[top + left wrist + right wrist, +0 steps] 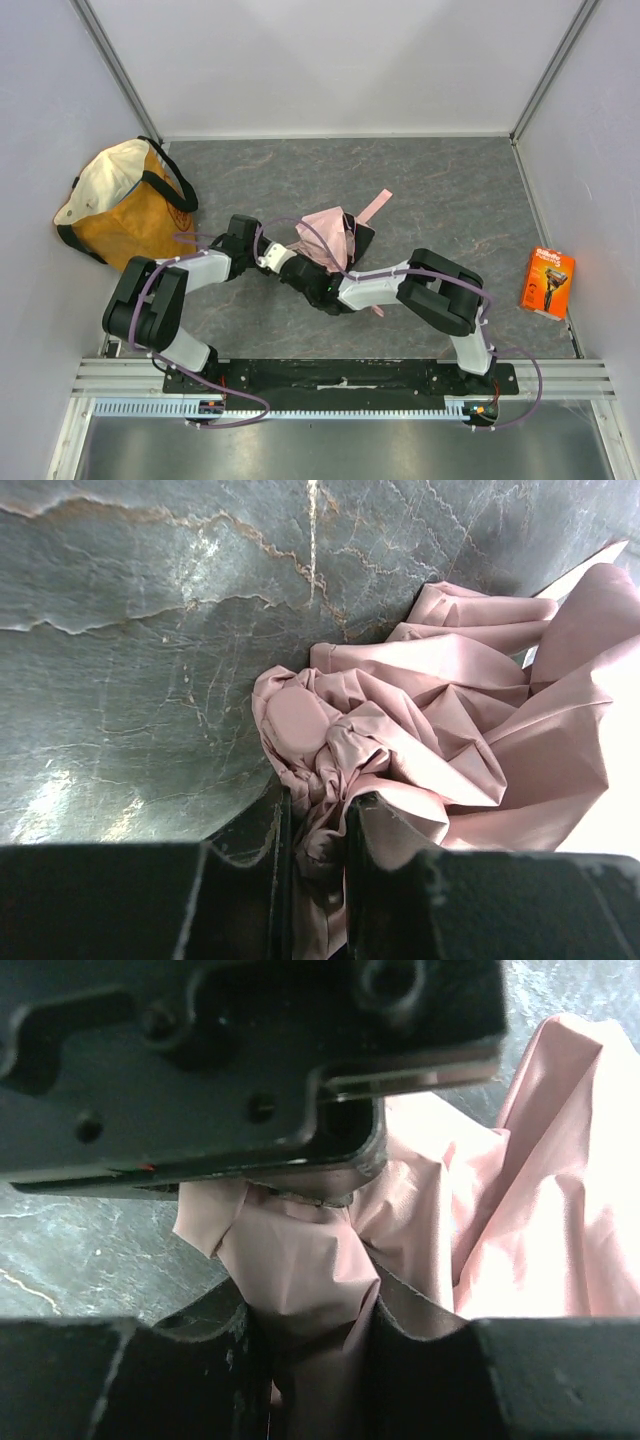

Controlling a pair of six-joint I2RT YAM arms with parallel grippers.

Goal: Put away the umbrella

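Observation:
My left gripper pinches only a narrow fold beside the umbrella's round cap; it opens wide next to take the whole bunched end (318, 732) around that cap.
The pale pink umbrella (330, 232) lies crumpled in the middle of the grey table, its thin strap (375, 206) pointing to the far right. My left gripper (290, 262) meets it from the left. In the left wrist view this gripper (318, 810) is shut on a bunched fold of the umbrella (450, 730) fabric. My right gripper (318, 283) comes in from the right, just in front of the left one. In the right wrist view its jaws (312, 1305) pinch another fold of the umbrella (540, 1210), right under the left gripper's black body (200, 1060).
An orange-and-cream tote bag (125, 205) with black handles stands at the far left against the wall. An orange razor package (547, 282) lies near the table's right edge. White walls close the table in on three sides.

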